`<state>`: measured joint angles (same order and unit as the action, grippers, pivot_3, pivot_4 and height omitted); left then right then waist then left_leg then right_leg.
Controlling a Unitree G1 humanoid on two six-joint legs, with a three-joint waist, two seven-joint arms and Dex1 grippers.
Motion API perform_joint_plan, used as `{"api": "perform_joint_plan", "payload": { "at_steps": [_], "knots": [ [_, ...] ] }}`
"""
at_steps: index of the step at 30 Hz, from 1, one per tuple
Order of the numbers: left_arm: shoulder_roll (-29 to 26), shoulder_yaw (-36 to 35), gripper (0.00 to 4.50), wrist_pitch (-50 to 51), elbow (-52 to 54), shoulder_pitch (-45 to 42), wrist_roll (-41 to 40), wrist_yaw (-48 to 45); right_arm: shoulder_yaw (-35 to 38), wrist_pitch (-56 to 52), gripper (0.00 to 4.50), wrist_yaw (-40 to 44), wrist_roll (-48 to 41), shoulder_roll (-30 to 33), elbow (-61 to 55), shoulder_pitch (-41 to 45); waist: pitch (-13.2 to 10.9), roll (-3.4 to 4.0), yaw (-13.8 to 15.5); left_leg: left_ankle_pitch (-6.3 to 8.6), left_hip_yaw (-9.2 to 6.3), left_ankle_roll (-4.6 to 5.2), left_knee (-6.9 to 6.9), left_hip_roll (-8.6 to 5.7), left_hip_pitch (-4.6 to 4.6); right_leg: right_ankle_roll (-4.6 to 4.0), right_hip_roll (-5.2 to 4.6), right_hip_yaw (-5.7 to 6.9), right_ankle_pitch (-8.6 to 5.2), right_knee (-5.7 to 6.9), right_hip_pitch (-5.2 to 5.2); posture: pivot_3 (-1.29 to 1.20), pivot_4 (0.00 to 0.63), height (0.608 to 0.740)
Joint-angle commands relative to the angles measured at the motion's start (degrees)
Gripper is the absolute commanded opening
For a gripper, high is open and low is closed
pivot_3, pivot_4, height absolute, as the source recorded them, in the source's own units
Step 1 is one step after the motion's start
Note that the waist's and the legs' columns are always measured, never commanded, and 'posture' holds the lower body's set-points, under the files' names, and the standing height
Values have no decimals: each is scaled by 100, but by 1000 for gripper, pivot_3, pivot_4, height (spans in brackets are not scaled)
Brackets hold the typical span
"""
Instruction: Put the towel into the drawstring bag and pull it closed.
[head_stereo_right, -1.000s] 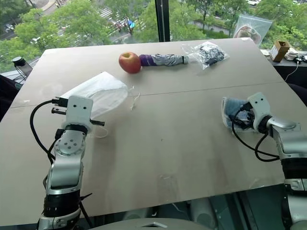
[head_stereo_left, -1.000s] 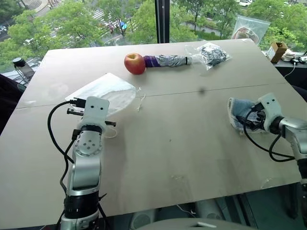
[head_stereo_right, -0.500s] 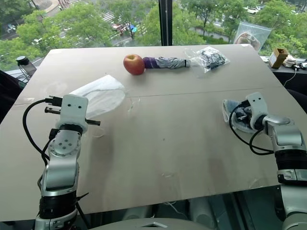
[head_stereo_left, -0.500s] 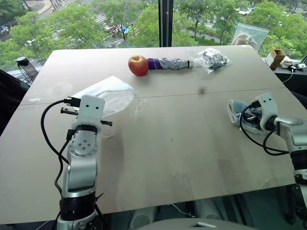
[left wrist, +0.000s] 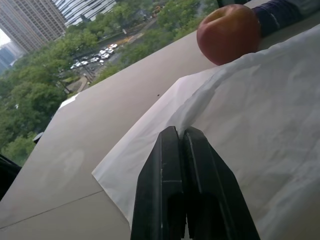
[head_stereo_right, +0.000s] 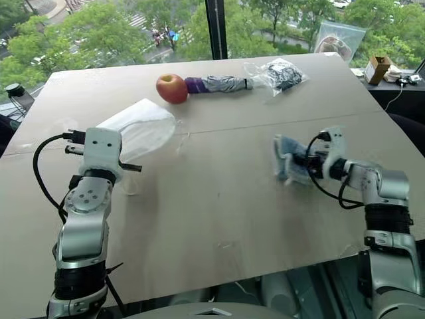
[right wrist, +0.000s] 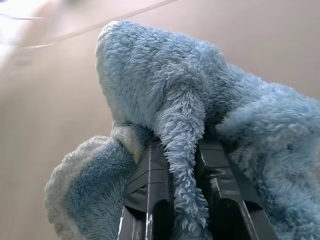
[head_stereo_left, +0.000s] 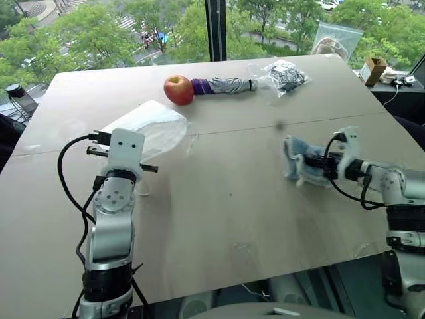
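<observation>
The robot's right gripper needs to release the towel, which hangs bunched just above the table, in the drawstring bag's opening (head_stereo_left: 223, 145), by the table seam in front of the umbrella.
The towel (head_stereo_left: 297, 163), a small light-blue terry cloth, hangs bunched just above the table right of centre, and my right gripper (head_stereo_left: 319, 162) is shut on it. In the right wrist view the towel (right wrist: 165, 90) drapes over and between the black fingers (right wrist: 150, 185). The drawstring bag (head_stereo_left: 156, 126), thin and white, lies puffed up at the left of the table. My left gripper (left wrist: 177, 132) is shut on the bag's near edge, and the white fabric (left wrist: 260, 100) rises from its tips. A wide stretch of table separates bag and towel.
A red apple (head_stereo_left: 178, 89), a rolled purple-grey umbrella (head_stereo_left: 224, 85) and a clear plastic bag of dark items (head_stereo_left: 282, 75) line the far side of the table (head_stereo_left: 232, 219). A clear zip bag (head_stereo_left: 337, 40) and a small box (head_stereo_left: 373, 68) stand at the far right corner.
My right gripper closed on the towel, lifted it off the table's right side and carried it left toward the centre. The left gripper and the bag stayed put.
</observation>
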<state>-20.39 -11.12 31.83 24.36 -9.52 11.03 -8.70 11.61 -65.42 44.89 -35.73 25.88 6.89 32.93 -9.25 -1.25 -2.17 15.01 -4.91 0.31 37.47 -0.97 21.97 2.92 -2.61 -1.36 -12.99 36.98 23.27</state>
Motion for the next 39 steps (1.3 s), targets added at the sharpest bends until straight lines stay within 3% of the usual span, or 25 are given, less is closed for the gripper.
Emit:
{"api": "perform_joint_plan", "payload": {
  "at_steps": [1, 6, 12, 19, 28, 32, 39],
  "knots": [
    [-30, 62, 0, -10, 388, -110, -184, -170, 76, -315, 10, 17, -595, -194, -620, 322, -4, 6, 28, 0, -1, 0, -2, -5, 10, 0, 0, 2, 0, 4, 13, 0, 150, 740],
    [154, 57, 0, 316, 532, -359, -504, -249, -571, -365, 10, -73, -710, -573, -1119, 634, -4, 7, 130, -1, -6, -1, -2, -22, 64, 2, -16, 9, 1, -13, 54, 0, 150, 740],
    [172, 321, 0, 618, 767, -473, -800, -496, -2043, 670, 10, -253, 327, -833, -1193, 1059, -5, 8, 140, -4, -9, -7, -2, -34, 68, 3, -20, 12, 1, -13, 60, 0, 150, 740],
    [72, 705, 0, 851, 983, -603, -956, -710, -2425, 1195, 10, -1002, 1171, -1441, -289, 1546, -5, 8, 132, -23, -17, -39, -2, -40, 68, 2, -15, 15, 1, 1, 68, 0, 150, 740],
    [137, 1027, 0, 931, 1190, -538, -1250, -877, -2208, 1315, 10, -1172, 1245, -1901, -21, 1557, -6, 10, 122, -23, -14, -40, -5, -39, 70, 2, -16, 10, 1, -1, 73, 0, 150, 740],
    [13, 1318, 0, 962, 1316, -482, -1401, -1147, -1605, 1380, 10, -1269, 757, -2554, -26, 1396, -6, 11, 111, -23, -14, -39, -6, -37, 70, 2, -9, 9, 1, 9, 78, 0, 150, 740],
    [-48, 1429, 0, 1064, 1399, -473, -1520, -1227, -66, 1336, 10, -2551, -263, -4008, 425, 1082, -7, 14, 157, -21, -17, -32, -3, -40, 68, 1, -15, 8, 1, 20, 78, 0, 150, 740]
  ]
}}
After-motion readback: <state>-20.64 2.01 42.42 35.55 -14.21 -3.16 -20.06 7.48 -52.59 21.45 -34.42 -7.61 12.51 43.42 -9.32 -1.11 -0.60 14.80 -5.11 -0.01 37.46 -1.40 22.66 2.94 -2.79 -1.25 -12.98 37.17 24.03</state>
